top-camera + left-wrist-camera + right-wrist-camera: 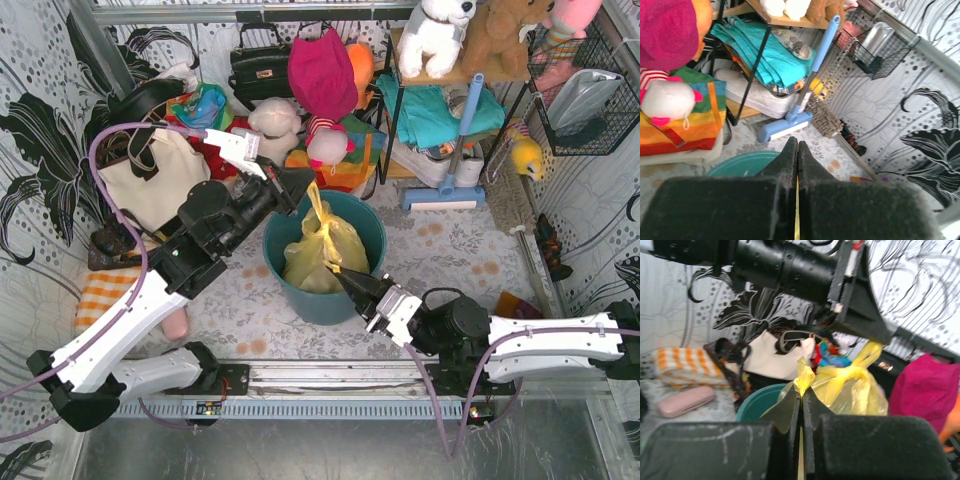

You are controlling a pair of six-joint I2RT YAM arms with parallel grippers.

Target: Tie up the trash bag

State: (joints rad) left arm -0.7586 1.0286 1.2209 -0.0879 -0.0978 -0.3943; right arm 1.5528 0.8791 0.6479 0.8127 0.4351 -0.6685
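The yellow tail is pinched only at its end by my left gripper, so that gripper should open and grip the tail closer to the knot (pixel 320 209) before both grippers pull.
The yellow-green trash bag (pixel 322 250) sits in the round teal bin (pixel 372 232), its neck twisted into a knot (pixel 852 372). My left gripper (pixel 303 186) is shut on one yellow tail of the bag and holds it up above the bin's far rim; a thin yellow strip shows between its fingers (pixel 797 210). My right gripper (pixel 340 273) is shut on the other tail at the bin's near side; crumpled yellow plastic (pixel 804 376) sticks out of its tips (pixel 802 392). The left gripper shows in the right wrist view (pixel 880 337), over the bag (pixel 860 392).
A cream canvas tote (pixel 152 180) stands left of the bin, an orange checked cloth (pixel 100 290) beside it. A shelf rack with teal cloth (pixel 440 110), a blue mop (pixel 448 190), plush toys (pixel 320 70) and a black handbag (pixel 260 70) crowd the back.
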